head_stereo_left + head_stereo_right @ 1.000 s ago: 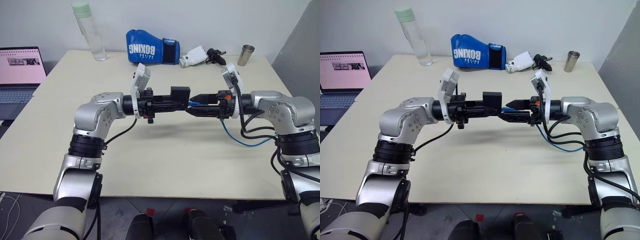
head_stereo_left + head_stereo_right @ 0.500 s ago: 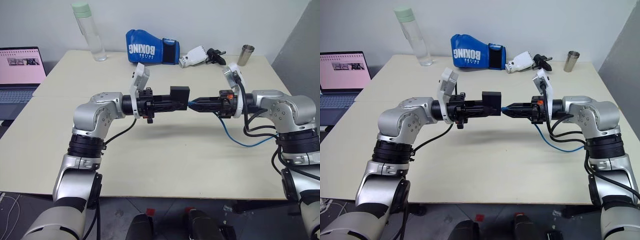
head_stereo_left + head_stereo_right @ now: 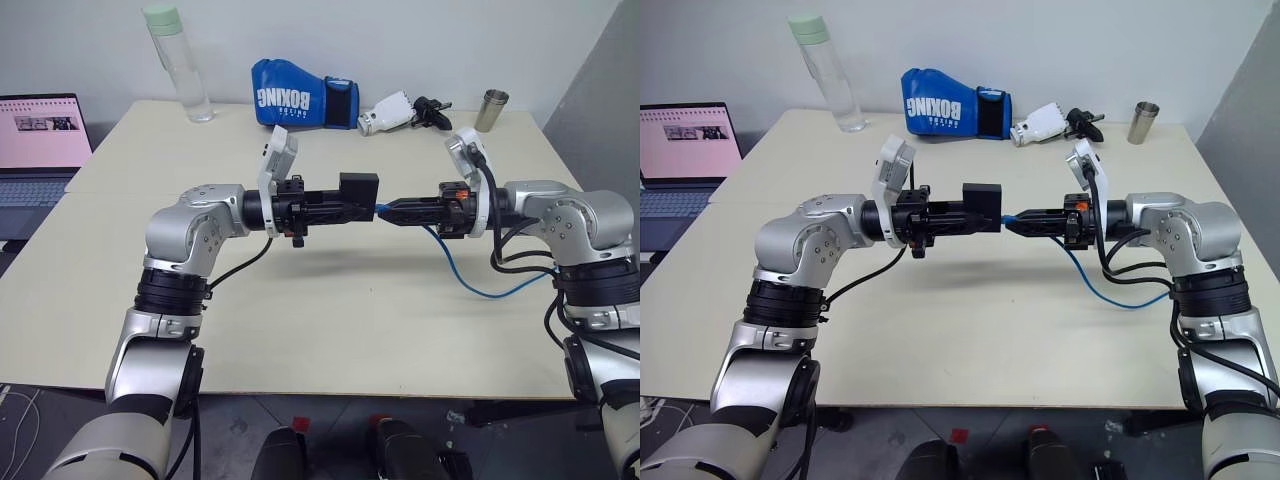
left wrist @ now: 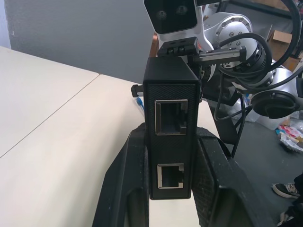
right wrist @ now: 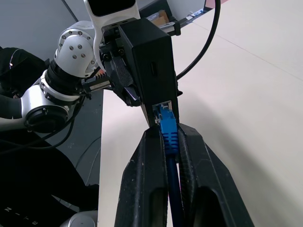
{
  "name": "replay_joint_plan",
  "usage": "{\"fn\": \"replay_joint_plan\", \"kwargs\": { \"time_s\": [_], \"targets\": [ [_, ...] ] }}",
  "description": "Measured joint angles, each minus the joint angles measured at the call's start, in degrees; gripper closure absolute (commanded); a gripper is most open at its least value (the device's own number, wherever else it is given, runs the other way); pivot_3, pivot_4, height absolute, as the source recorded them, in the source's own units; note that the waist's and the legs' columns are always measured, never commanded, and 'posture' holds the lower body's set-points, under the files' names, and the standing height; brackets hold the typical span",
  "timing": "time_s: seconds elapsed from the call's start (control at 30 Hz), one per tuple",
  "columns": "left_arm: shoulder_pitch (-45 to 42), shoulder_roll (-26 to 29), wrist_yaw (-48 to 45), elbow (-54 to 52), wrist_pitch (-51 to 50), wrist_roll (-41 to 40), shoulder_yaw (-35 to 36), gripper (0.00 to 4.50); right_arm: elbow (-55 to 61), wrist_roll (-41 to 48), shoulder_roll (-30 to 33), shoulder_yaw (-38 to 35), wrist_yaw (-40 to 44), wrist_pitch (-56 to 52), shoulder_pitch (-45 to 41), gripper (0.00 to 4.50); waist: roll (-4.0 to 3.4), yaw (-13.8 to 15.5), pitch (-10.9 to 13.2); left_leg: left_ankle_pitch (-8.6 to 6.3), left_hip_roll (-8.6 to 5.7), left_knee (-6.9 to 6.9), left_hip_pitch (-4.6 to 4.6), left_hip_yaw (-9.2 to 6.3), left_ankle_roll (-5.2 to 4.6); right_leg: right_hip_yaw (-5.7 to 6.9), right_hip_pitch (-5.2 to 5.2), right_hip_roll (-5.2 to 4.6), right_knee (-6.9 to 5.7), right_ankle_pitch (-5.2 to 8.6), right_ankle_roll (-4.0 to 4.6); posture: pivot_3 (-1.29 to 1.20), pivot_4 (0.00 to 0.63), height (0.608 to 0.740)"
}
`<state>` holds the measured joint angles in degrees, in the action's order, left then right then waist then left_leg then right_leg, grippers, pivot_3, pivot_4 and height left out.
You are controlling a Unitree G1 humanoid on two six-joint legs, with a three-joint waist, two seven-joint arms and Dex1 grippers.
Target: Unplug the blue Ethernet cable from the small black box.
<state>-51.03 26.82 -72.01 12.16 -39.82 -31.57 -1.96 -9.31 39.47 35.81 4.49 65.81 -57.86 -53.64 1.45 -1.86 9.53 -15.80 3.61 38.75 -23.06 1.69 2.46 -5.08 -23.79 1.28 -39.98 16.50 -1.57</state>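
My right gripper pinches the ribbed boot with the plug's tip in the port; I should open and take the plug nearer the box (image 5: 167, 120) before pulling.
The small black box (image 3: 360, 188) hangs in mid-air over the table, and my left gripper (image 3: 365, 207) is shut on its sides. In the left wrist view the box (image 4: 171, 137) shows two ports on its near face between the fingers. My right gripper (image 3: 388, 211) faces the left one and is shut on the plug (image 5: 168, 130) of the blue Ethernet cable. The plug's tip sits in a port on the box's (image 5: 147, 61) edge. From there the blue Ethernet cable (image 3: 487, 294) droops in a loop to the table beside my right arm.
Along the cream table's (image 3: 330, 320) far edge stand a clear water bottle (image 3: 180, 65), a blue boxing glove (image 3: 300, 95), a white device (image 3: 388, 112) and a metal cup (image 3: 492, 108). An open laptop (image 3: 40, 140) sits off the table's left side.
My right gripper's fingers, open around the blue plug a second ago, have closed on it. The left gripper and the box have stayed still.
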Motion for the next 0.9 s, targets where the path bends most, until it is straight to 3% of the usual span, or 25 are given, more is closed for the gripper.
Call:
{"fn": "replay_joint_plan", "kwargs": {
  "time_s": [0.47, 0.53, 0.73, 0.9],
  "targets": [
    [-0.24, -0.72, -0.69, -0.44, 0.43, -1.11, -2.93, 3.72, 5.65, 2.45, 5.01, -0.74, 0.96, -2.97, 3.08, 4.47, 0.00, 0.00, 0.00, -0.01, 0.00, -0.01, -0.01, -0.01, -0.01, 0.00, 0.00, 0.00, 0.02, 0.00, -0.01, 0.00, 0.150, 0.740],
    [-0.46, -0.73, -0.67, -0.40, 0.60, -1.12, -2.97, 3.72, 6.13, 2.78, 5.01, -1.17, 0.23, -3.23, 3.22, 3.76, 0.00, -0.03, 0.00, -0.01, 0.00, -0.01, -0.01, -0.01, -0.01, -0.01, 0.00, 0.01, 0.02, 0.00, -0.01, 0.00, 0.150, 0.740],
    [-0.65, 0.65, -0.20, 1.39, 1.48, -0.86, -2.03, 3.72, 7.08, 3.47, 5.75, -3.50, -1.16, -5.53, 3.50, 2.35, 0.01, -0.01, 0.01, -0.01, 0.00, -0.01, -0.01, -0.02, -0.02, 0.00, -0.01, 0.01, 0.02, 0.01, -0.01, 0.00, 0.150, 0.740],
    [-0.70, 0.66, -0.26, 1.62, 1.51, -0.91, -2.04, 3.72, 7.82, 4.04, 4.13, -3.49, -2.48, -6.54, 3.50, 2.35, 0.01, 0.00, 0.01, -0.01, 0.00, -0.01, -0.02, -0.02, -0.02, 0.01, -0.01, 0.01, 0.03, 0.01, -0.01, 0.00, 0.150, 0.740]
  ]
}}
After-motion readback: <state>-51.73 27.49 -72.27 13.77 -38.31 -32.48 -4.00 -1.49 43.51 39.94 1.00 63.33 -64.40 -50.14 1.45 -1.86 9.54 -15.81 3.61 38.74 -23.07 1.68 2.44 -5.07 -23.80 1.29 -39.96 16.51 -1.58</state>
